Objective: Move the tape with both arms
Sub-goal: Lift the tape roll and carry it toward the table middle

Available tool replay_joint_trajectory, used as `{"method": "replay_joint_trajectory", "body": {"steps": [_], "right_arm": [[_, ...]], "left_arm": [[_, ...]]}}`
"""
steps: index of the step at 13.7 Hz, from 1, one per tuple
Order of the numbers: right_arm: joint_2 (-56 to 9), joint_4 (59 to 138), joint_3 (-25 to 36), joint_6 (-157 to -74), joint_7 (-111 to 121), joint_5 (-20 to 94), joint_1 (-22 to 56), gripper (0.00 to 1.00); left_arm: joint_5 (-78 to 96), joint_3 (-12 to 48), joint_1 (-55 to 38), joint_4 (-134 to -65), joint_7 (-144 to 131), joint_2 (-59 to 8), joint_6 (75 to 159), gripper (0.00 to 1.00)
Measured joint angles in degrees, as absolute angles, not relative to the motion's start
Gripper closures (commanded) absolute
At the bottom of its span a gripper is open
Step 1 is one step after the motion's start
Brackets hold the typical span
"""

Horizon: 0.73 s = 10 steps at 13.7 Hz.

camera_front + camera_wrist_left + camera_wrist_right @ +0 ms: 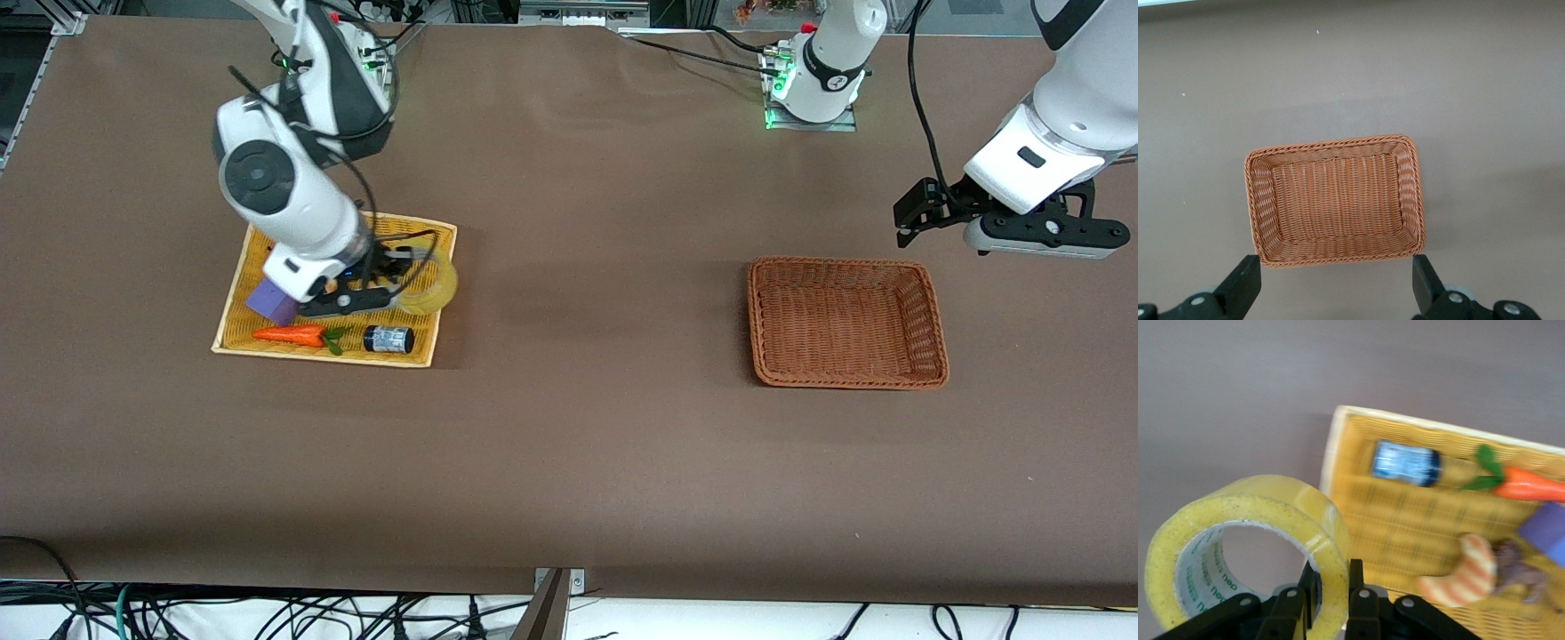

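Next, I let go of the tape with my right gripper on the bare brown table (637, 283) between the tray and the basket, closer to the brown basket.
The tape (436, 286), a thick yellowish translucent roll (1245, 540), hangs above the edge of the yellow woven tray (233, 311) at the side toward the left arm's end. My right gripper (404, 283) is shut on the roll's wall. In the right wrist view the gripper (1331, 587) has one finger inside the hole and one outside. My left gripper (909, 220) is open and waits in the air over the table by the brown basket (845, 267). In the left wrist view nothing lies between its fingers (1245, 283), and the basket (1335, 144) is empty.
On the tray (1358, 520) lie a dark jar with a blue-white label (388, 339), a carrot (289, 334) and a purple block (271, 302). A striped orange piece (1465, 573) and a small brown figure (1518, 570) lie there too. Bare brown table separates tray and basket.
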<state>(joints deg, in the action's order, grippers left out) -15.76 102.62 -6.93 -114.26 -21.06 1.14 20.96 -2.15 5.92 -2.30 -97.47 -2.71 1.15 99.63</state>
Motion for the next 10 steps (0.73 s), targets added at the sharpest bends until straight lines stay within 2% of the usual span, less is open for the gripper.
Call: {"method": "replay_joint_trajectory", "body": {"steps": [4, 7, 10], "right_arm": [[-28.77, 89.08, -7.29, -115.33, -40.99, 1.21, 34.16, 1.00], [-39.62, 78.08, -7.20, -119.49, -52.24, 1.17, 42.81, 1.00], [-44.69, 75.03, -7.02, -123.79, -57.61, 1.13, 46.01, 1.00]], "left_arm": [[-2.15, 5.94, -2.32, -97.45, -2.71, 1.16, 99.63, 0.00], [-2.14, 5.94, -2.32, -97.44, -2.71, 1.16, 99.63, 0.00], [-2.14, 5.94, -2.32, -97.44, -2.71, 1.16, 99.63, 0.00]]}}
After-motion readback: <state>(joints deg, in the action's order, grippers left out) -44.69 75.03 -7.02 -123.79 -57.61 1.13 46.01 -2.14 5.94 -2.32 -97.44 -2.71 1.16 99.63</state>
